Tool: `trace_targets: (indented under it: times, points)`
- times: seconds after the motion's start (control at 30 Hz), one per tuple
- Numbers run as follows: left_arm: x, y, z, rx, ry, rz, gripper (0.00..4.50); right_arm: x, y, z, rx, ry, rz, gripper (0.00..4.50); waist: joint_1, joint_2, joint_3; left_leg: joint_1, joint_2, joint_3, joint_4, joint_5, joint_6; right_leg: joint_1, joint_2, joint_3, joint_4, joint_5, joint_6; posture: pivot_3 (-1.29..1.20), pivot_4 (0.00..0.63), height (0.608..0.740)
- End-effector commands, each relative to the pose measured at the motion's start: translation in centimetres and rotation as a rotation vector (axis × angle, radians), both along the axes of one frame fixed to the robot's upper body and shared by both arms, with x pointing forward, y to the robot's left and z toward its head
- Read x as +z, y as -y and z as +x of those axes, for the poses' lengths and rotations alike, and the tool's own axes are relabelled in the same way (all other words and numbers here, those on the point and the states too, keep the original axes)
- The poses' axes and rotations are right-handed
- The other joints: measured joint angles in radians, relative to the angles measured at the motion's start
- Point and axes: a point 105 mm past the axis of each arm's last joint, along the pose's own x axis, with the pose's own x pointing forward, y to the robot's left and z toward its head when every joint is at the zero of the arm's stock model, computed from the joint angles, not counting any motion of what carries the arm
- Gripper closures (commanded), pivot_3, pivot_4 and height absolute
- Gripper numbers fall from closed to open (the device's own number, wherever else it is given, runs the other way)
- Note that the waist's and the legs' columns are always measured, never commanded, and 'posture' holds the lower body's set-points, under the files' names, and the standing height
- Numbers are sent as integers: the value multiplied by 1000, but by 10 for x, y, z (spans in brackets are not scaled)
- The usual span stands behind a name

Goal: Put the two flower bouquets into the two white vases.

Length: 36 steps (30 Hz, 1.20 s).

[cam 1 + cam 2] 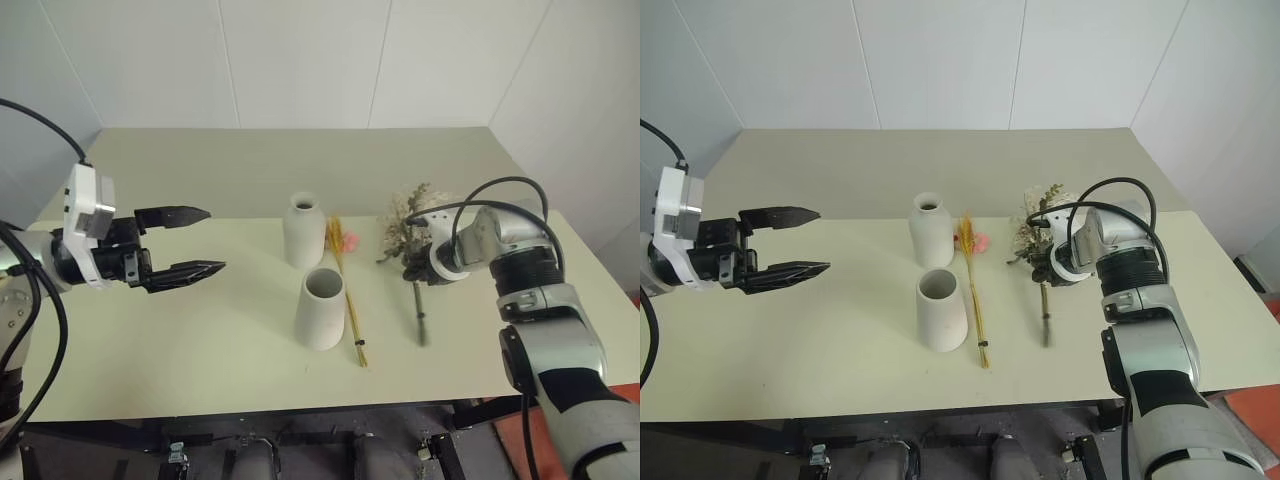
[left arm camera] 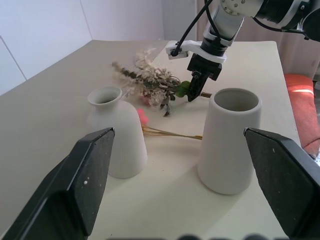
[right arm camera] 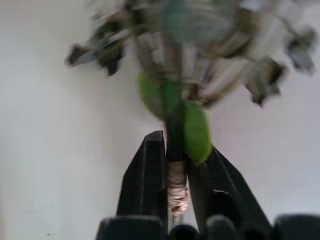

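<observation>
I need to release the bushy bouquet from my right gripper in the opening of the bottle-shaped white vase (image 1: 304, 202), behind the wider one.
The bushy cream-and-green bouquet (image 1: 408, 222) lies on the table's right side, its dark stem (image 1: 421, 318) pointing toward the near edge. My right gripper (image 3: 177, 172) points down and is shut on its wrapped stem just below the green leaves. The slim wheat bouquet (image 1: 348, 295) lies flat between the bushy bouquet and the vases. Mid-table stands the bottle-shaped white vase (image 1: 303, 232), and the wider white vase (image 1: 322, 310) stands just in front of it; both are upright and hold nothing. My left gripper (image 1: 205, 243) hovers open, well left of the vases, pointing at them.
The pale table (image 1: 180, 340) has bare room on its left half and along the front edge. White walls rise behind it. A red-orange thing (image 2: 300, 100) sits beyond the table's right edge.
</observation>
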Motion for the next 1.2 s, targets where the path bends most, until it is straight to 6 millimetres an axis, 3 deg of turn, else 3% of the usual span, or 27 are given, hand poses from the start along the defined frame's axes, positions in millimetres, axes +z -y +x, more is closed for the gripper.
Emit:
trace_targets:
  times: [0.03, 0.17, 0.27, 0.3, 0.43, 0.63, 0.9, 1.2]
  points:
    - [9, 6, -3, -22, 51, 10, 0, 24, 4, 3, 11, 114, 18, 4302, 0, 0, 0, 0, 0, 0, 0, 0, 0, 0, 0, 0, 0, 0, 0, 0, 150, 740]
    - [11, 6, -3, -24, 50, 10, 0, 80, 19, 15, -42, 495, 19, 4302, 3, 0, 0, -1, 0, 0, 0, 0, 0, -1, 0, 0, -1, 0, 0, 0, 150, 740]
    - [11, 5, -3, -21, 45, 10, 0, 142, 9, 11, -39, 897, 143, 4302, 2, 0, 0, -2, 0, 0, 0, 0, 0, -1, 0, 0, -1, 0, 1, 0, 150, 740]
    - [11, 4, -2, -20, 44, 10, 0, 153, 7, 9, -44, 966, 175, 4302, -1, 0, 0, -2, 0, 0, 0, 0, 0, -1, 0, 0, 0, 0, 1, 0, 150, 740]
    - [14, 0, 2, -3, 34, -4, 0, 196, -36, 1, 79, 1177, 391, 4302, -11, 0, 0, 1, 2, 0, -1, 0, 0, 0, 2, 0, 1, 0, 0, 0, 150, 740]
    - [16, -7, 7, 37, 20, -25, 0, 221, -98, -8, 280, 1320, 529, 4302, -14, 1, 0, 0, 5, 0, -1, 0, 0, -1, 5, 0, 1, 0, -1, 0, 150, 740]
    - [17, -16, 5, 139, 8, 1, 0, 226, -150, -5, 372, 1363, 625, 4302, -18, 1, 0, 0, 7, 0, -1, 0, 0, -1, 6, -1, 0, 1, -1, 0, 150, 740]
    - [18, -19, -5, 183, 8, 3, 0, 213, -171, 7, 394, 1316, 646, 4302, -20, 1, 1, 0, 8, 0, -1, 0, 0, -2, 6, -2, 0, 1, -2, 0, 150, 740]
